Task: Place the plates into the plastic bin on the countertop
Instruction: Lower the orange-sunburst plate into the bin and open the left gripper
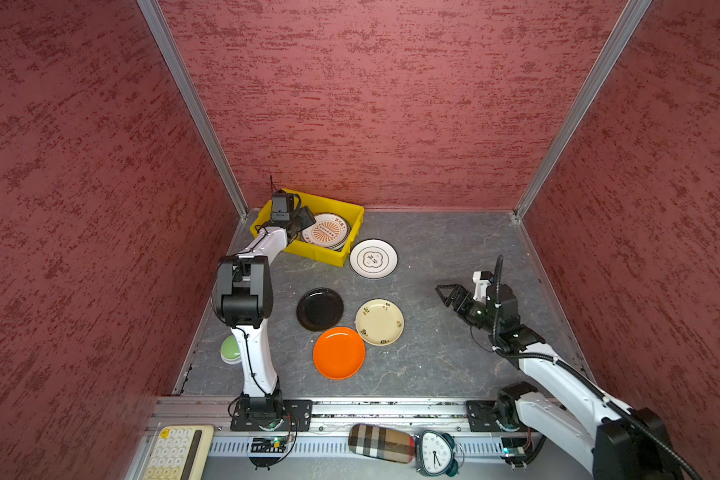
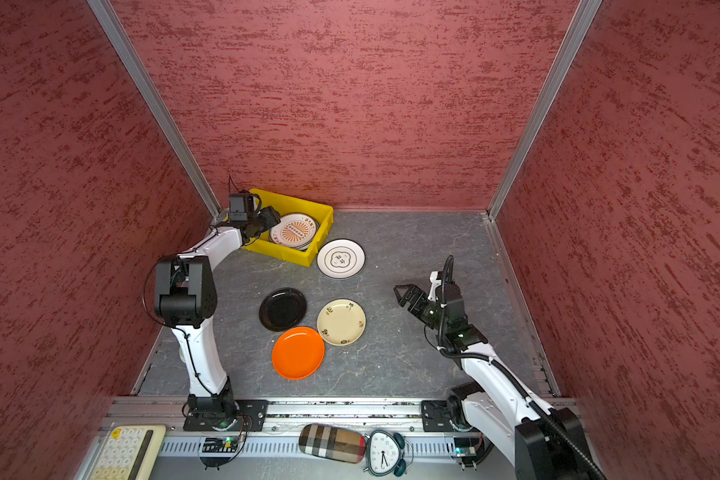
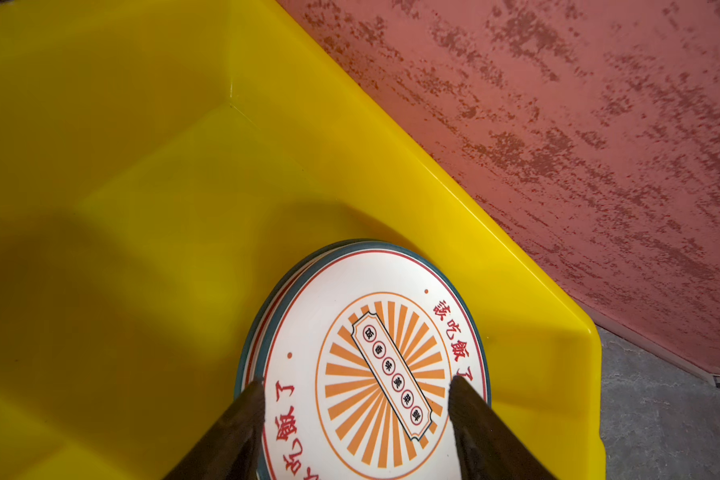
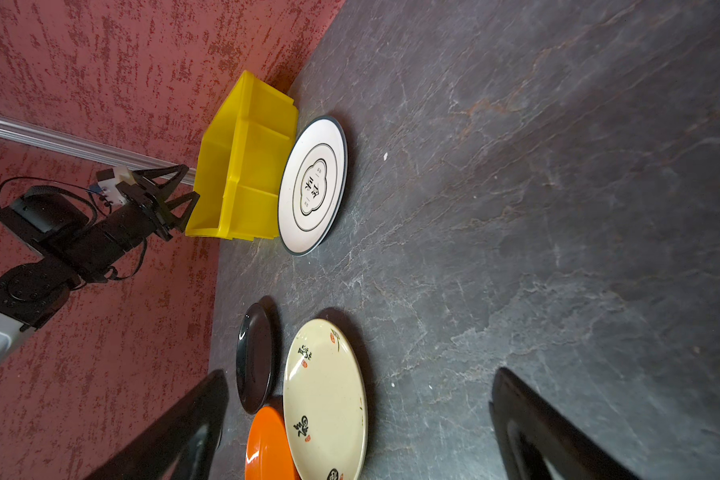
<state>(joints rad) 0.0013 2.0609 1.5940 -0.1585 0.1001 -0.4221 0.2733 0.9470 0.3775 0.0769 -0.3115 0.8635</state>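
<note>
My right gripper is to go to the cloud-outline plate next and close on the plate's rim (image 1: 396,261) (image 4: 342,193), on the side that faces away from the yellow bin.
The yellow plastic bin (image 1: 321,253) (image 2: 292,255) (image 3: 142,166) (image 4: 242,166) stands at the back left of the countertop (image 1: 433,353). Inside it a sunburst plate (image 1: 325,232) (image 2: 294,231) (image 3: 375,357) tops a stack of teal-rimmed plates. My left gripper (image 1: 306,218) (image 3: 356,382) hovers open just above that plate, holding nothing. Outside the bin lie a cloud-outline plate (image 1: 373,258) (image 4: 312,185), a black plate (image 1: 320,309) (image 4: 254,357), a cream floral plate (image 1: 379,322) (image 4: 325,395) and an orange plate (image 1: 339,353) (image 4: 267,444). My right gripper (image 1: 443,293) (image 2: 400,291) (image 4: 360,374) is open and empty, to the right of them.
Red textured walls close in the back and both sides. A green object (image 1: 229,349) sits behind the left arm near the left rail. Beyond the front rail lie a cream keypad (image 1: 175,453), a plaid case (image 1: 381,442) and an alarm clock (image 1: 435,451).
</note>
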